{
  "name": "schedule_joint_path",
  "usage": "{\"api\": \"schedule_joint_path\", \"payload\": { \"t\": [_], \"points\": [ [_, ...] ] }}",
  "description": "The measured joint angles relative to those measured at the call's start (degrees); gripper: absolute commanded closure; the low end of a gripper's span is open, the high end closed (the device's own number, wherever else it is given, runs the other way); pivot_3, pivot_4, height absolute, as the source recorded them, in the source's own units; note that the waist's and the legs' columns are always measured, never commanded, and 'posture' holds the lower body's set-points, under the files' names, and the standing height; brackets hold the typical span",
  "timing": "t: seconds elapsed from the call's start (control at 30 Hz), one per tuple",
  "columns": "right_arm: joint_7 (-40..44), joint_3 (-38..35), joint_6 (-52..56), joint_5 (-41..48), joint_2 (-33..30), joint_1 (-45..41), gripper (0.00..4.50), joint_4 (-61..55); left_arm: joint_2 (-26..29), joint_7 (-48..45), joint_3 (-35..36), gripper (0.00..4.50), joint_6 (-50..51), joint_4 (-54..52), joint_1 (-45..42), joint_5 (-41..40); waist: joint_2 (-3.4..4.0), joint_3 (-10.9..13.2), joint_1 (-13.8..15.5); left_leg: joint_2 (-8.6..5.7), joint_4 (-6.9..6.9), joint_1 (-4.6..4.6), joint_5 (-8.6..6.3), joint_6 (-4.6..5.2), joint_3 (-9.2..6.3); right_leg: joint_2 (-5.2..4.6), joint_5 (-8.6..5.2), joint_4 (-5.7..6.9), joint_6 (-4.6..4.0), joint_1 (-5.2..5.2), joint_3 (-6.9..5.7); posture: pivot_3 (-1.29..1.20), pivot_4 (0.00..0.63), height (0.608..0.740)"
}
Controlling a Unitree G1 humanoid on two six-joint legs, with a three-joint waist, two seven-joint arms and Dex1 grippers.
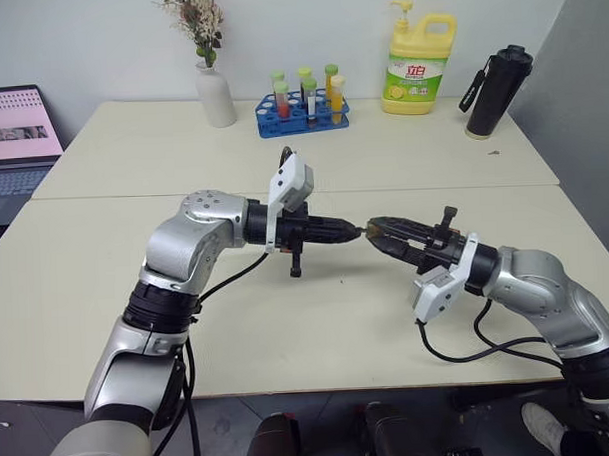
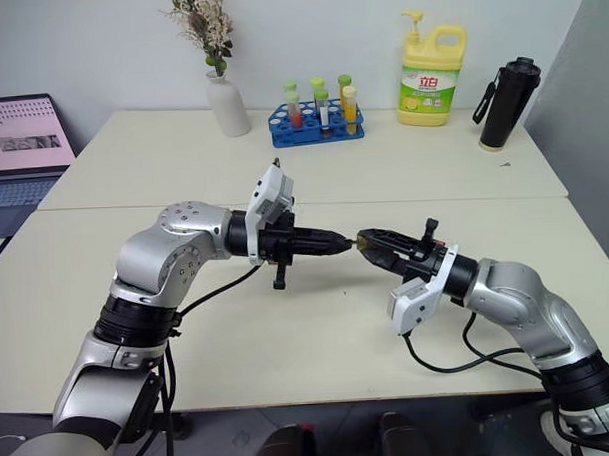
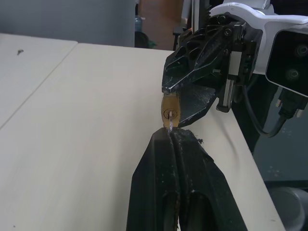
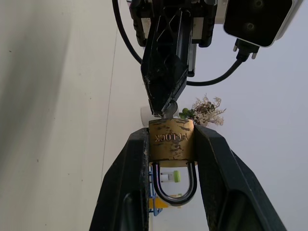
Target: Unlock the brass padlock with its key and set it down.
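Next, my left gripper lets go of the key and takes the padlock's body [image 4: 172, 140] before my right gripper pulls the shackle, which is between my right gripper's fingers.
The brass padlock [image 4: 171, 138] is clamped by its body between the two fingers of my right gripper [image 4: 171, 144], with its silvery shackle [image 4: 174, 185] pointing back toward the wrist. My left gripper [image 3: 172, 135] is shut on the key [image 3: 169, 126]. Only a short silvery stub of the key shows, entering the keyhole in the padlock [image 3: 170, 113]. From the head, the left gripper [image 1: 351, 229] and the right gripper [image 1: 377, 228] meet tip to tip above the middle of the table [image 1: 318, 328].
At the back of the table stand a white vase [image 1: 216, 91], a blue rack of test tubes [image 1: 303, 113], a yellow detergent bottle [image 1: 417, 69] and a black flask [image 1: 498, 91]. A laptop [image 1: 16, 138] sits off the table's left. Cables hang from both wrists.
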Motion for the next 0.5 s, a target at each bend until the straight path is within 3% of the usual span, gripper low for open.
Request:
{"api": "schedule_joint_path", "payload": {
  "t": [0.5],
  "points": [
    [0.64,-0.10,-0.25,0.87,0.03,0.31,3.56,0.16,-1.86,-1.40,-0.52,4.50,-25.41,2.40,3.44,9.04,0.00,0.00,0.04,-0.01,0.02,0.01,0.00,0.01,0.05,0.00,0.03,-0.01,-0.04,0.03,0.00,0.00,0.150,0.740]
  ]
}}
